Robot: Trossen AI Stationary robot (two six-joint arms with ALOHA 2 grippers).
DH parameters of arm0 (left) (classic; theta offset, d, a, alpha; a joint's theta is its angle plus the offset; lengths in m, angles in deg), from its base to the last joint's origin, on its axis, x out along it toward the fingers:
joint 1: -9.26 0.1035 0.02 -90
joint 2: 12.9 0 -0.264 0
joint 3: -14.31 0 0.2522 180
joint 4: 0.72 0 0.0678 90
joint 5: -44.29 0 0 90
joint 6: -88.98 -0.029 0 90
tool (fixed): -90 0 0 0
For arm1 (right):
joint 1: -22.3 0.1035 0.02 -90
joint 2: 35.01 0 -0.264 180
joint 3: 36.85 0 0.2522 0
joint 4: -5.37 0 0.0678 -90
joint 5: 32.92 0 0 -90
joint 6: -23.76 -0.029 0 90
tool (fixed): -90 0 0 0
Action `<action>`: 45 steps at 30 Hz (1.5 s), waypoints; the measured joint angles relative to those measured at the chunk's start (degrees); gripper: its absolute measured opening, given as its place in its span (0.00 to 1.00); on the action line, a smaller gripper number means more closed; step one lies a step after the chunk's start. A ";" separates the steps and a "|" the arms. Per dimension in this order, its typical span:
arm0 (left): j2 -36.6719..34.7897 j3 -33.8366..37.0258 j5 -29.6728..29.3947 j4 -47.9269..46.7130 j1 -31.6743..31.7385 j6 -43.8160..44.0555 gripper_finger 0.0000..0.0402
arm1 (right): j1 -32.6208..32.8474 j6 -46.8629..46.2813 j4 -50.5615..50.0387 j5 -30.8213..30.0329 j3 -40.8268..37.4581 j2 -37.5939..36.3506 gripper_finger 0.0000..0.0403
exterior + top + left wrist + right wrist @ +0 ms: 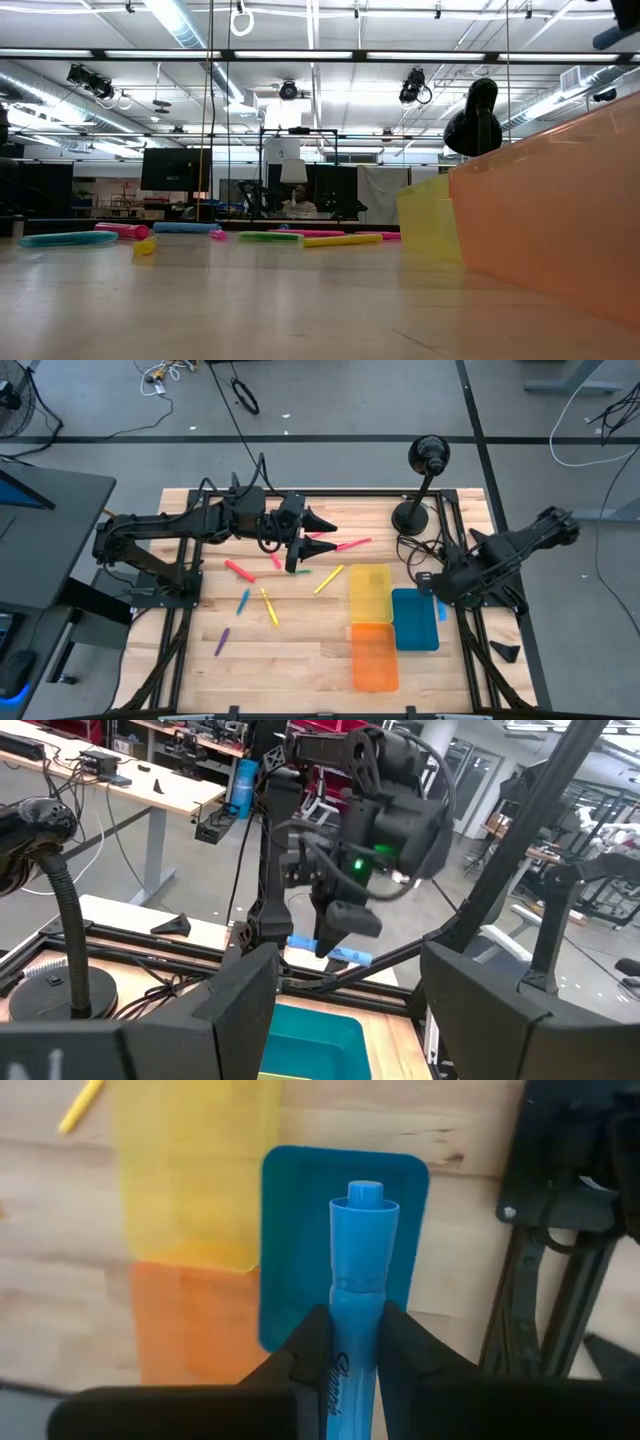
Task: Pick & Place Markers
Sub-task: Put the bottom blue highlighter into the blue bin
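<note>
The robot's right gripper needs to release the blue marker on the bottom of the blue tray (418,631) (342,1288), next to the orange tray. The blue marker is now above the blue tray.
Several markers lie flat on the wooden table in the high view: pink (352,545), red (240,570), green (300,571), yellow (328,578), blue (243,600) and purple (221,641). My left gripper (325,533) (350,1020) is open and hovers above the pink and green markers, touching nothing. My right gripper (437,595) (355,1370) is shut on a blue marker (358,1270) above the blue tray (300,1250). Only my right gripper shows in the low view. My right gripper pinches the blue marker's barrel (352,1335) between its two fingers, coming from above. The marker's capped end (364,1195) sticks out past the fingers. The marker is lifted clear, roughly level in the left wrist view (330,952), over the blue tray's right part.
Three flat trays sit side by side right of centre: yellow (370,592), blue (414,618) and orange (373,656). A black gooseneck stand (410,515) rises at the table's far right part. Black frame rails run along the table's edges. Bare wood lies near the front left.
</note>
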 joint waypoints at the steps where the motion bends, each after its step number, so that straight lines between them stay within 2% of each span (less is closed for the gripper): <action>1: 0.00 0.00 0.00 0.00 0.00 -0.01 0.62 | 0.30 -1.32 0.03 0.00 -0.73 0.27 0.11; 7: 0.00 0.00 -0.02 0.02 0.00 -0.04 0.62 | 1.74 -6.68 3.07 0.02 -6.15 1.61 0.11; 30: 0.00 0.00 1.20 0.00 0.00 -0.02 0.62 | 2.11 -5.44 24.54 6.04 -24.46 8.11 0.11; 45: 0.02 0.00 1.20 -0.11 0.00 -0.11 0.62 | 2.12 -6.32 39.38 7.47 -36.33 8.21 0.11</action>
